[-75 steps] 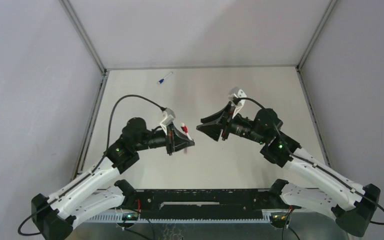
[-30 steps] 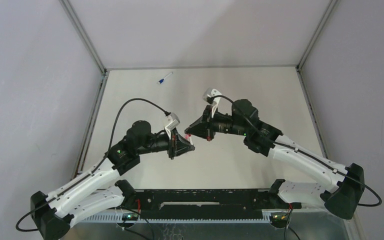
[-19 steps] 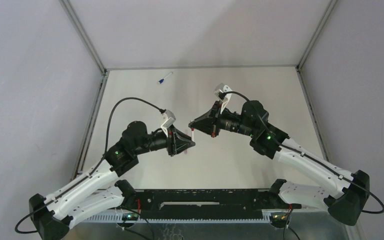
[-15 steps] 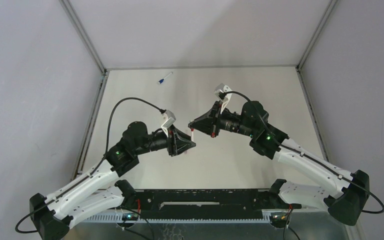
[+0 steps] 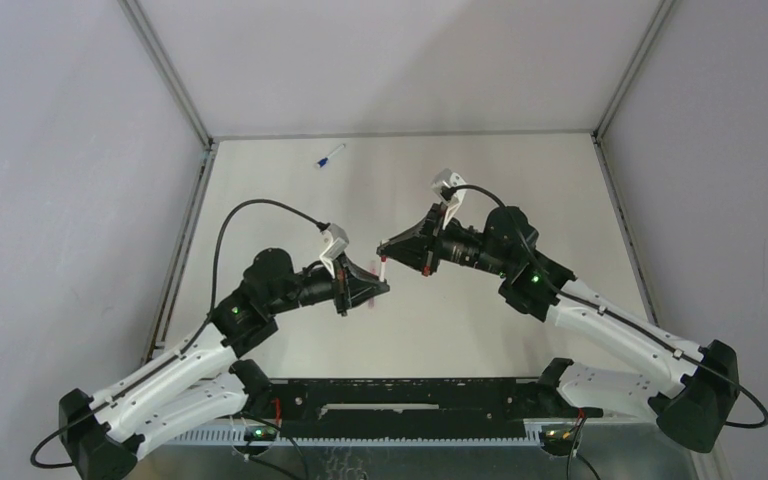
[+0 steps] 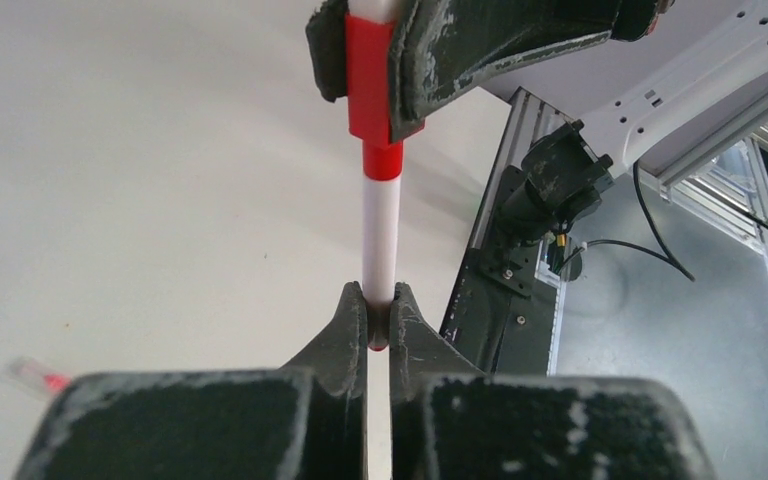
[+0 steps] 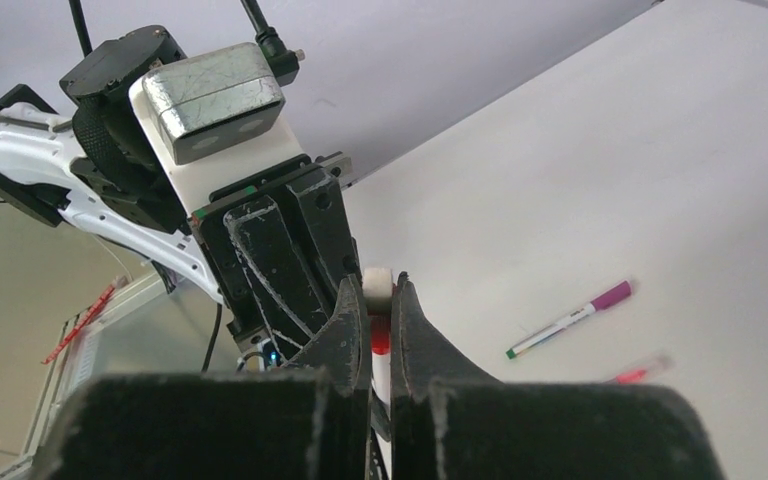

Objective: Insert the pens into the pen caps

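I will have my left gripper set the white pen down and let go of it on the bare table (image 5: 418, 289) (image 6: 190, 299) beside the pinkish pen, toward my right gripper's side.
A white pen (image 6: 380, 235) with a red collar hangs in the air between both grippers. Its upper end sits inside a red pen cap (image 6: 369, 75). My left gripper (image 6: 378, 312) is shut on the barrel's bottom end. My right gripper (image 7: 378, 297) is shut on the red cap (image 7: 380, 340), whose white end shows between the fingertips. From above, the left gripper (image 5: 384, 287) and right gripper (image 5: 383, 249) face each other tip to tip over the table's middle, with the pen (image 5: 385, 267) spanning the short gap.
A blue-capped pen (image 5: 329, 155) lies at the table's far left. A purple-capped pen (image 7: 570, 318) and a pinkish pen (image 7: 642, 372) lie on the table below the grippers. A black rail (image 5: 400, 395) runs along the near edge, and grey walls enclose the other sides.
A second ago the right gripper's tips were further left. The right gripper has come left and closed on the red cap, then drawn back a little to the right. The left jaws have stayed shut on the barrel's end.
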Controlling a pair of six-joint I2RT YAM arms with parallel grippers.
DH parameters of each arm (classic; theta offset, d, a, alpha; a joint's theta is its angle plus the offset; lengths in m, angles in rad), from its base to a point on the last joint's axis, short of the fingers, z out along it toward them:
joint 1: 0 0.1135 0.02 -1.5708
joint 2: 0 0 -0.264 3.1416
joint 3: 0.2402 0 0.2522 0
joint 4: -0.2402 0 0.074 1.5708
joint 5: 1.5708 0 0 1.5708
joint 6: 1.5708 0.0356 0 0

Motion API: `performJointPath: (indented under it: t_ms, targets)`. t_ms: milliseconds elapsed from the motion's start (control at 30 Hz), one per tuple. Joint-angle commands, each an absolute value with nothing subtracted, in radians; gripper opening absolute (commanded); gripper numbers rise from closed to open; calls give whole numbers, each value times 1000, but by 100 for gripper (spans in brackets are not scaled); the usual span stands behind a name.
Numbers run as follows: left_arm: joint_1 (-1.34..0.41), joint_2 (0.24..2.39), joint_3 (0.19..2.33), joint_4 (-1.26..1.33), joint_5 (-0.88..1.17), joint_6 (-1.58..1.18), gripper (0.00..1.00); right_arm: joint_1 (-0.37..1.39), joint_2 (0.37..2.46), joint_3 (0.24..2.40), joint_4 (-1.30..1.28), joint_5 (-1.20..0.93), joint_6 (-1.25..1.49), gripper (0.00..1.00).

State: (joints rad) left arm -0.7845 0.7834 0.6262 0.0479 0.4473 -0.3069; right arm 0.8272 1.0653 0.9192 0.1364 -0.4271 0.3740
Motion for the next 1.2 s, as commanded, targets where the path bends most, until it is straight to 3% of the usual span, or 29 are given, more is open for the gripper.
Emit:
performJointPath:
  t_ms: [0, 433, 600, 700, 733, 833, 933, 1033, 1167]
  targets:
    - [-781, 729, 608, 62, 334, -286, 0, 847, 1023, 864, 178, -447, 431, 0]
    - [-779, 732, 683, 61, 198, -222, 0, 1007, 1074, 635, 334, -344, 552, 0]
    - [-779, 722, 690, 70, 177, -219, 0, 1051, 1103, 621, 378, -312, 574, 0]
    - [-779, 730, 698, 42, 179, -232, 0, 984, 1043, 680, 312, -321, 530, 0]
    - [-779, 739, 695, 39, 189, -244, 0, 929, 1010, 734, 259, -334, 505, 5]
    - [-782, 782, 656, 50, 186, -282, 0, 762, 913, 968, 83, -296, 387, 44]
    - [-790, 845, 599, 58, 97, -318, 0, 605, 830, 1124, 15, -175, 326, 61]
    - [-811, 961, 604, 24, -46, -399, 0, 519, 761, 1148, -41, -109, 330, 74]
    - [-875, 1210, 741, -127, -195, -500, 0, 496, 678, 1084, -206, -49, 340, 75]
